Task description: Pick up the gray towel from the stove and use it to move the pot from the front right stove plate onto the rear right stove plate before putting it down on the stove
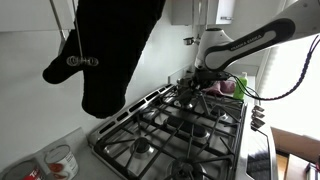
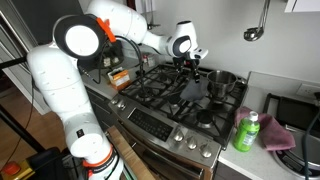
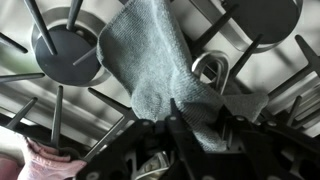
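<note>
The pot is on the rear stove plate with the gray towel over its handle, so I should open my gripper, pinch only the towel (image 3: 200, 103) and lift it clear.
The gray towel (image 3: 150, 60) hangs from my gripper (image 3: 170, 120), which is partly open around its upper part. In an exterior view my gripper (image 2: 190, 62) is above the middle of the stove, and the towel (image 2: 194, 90) dangles down to the grates. The steel pot (image 2: 222, 80) stands on a right-side stove plate towards the back, just right of the towel. A metal loop handle (image 3: 210, 68) shows beside the towel in the wrist view. In an exterior view my gripper (image 1: 195, 85) is over the far end of the stove and the pot is hard to make out.
Black grates (image 2: 165, 95) cover the stove. A green bottle (image 2: 248, 132) and a pink cloth (image 2: 278, 135) lie on the counter right of the stove. A black oven mitt (image 1: 110, 50) hangs in the foreground. Cans (image 2: 118, 78) stand to the left.
</note>
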### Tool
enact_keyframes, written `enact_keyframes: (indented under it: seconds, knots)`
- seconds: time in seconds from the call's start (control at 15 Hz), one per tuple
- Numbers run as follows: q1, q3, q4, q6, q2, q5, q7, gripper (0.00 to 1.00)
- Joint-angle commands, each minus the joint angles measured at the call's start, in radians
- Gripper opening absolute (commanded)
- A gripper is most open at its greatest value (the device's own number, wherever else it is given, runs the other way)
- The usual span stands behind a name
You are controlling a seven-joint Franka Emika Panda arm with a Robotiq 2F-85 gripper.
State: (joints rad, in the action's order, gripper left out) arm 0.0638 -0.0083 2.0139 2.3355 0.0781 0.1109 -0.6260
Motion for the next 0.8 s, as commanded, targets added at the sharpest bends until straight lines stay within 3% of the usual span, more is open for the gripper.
enact_keyframes:
  seconds: [0.0, 0.13, 0.4, 0.47, 0.6, 0.67, 0.73]
  knots:
    - [-0.020, -0.018, -0.010, 0.015, 0.006, 0.011, 0.023, 0.61]
    - [-0.023, -0.018, -0.004, 0.018, -0.005, 0.022, 0.022, 0.69]
    - [-0.030, -0.018, 0.003, 0.044, -0.024, 0.056, 0.018, 0.98]
    - [-0.032, -0.018, 0.007, 0.054, -0.029, 0.070, 0.015, 0.98]
    - [-0.033, -0.018, 0.009, 0.060, -0.033, 0.081, 0.017, 0.67]
    - [-0.033, -0.018, 0.011, 0.061, -0.034, 0.083, 0.018, 0.66]
    - [-0.033, -0.017, 0.011, 0.060, -0.036, 0.081, 0.021, 0.58]
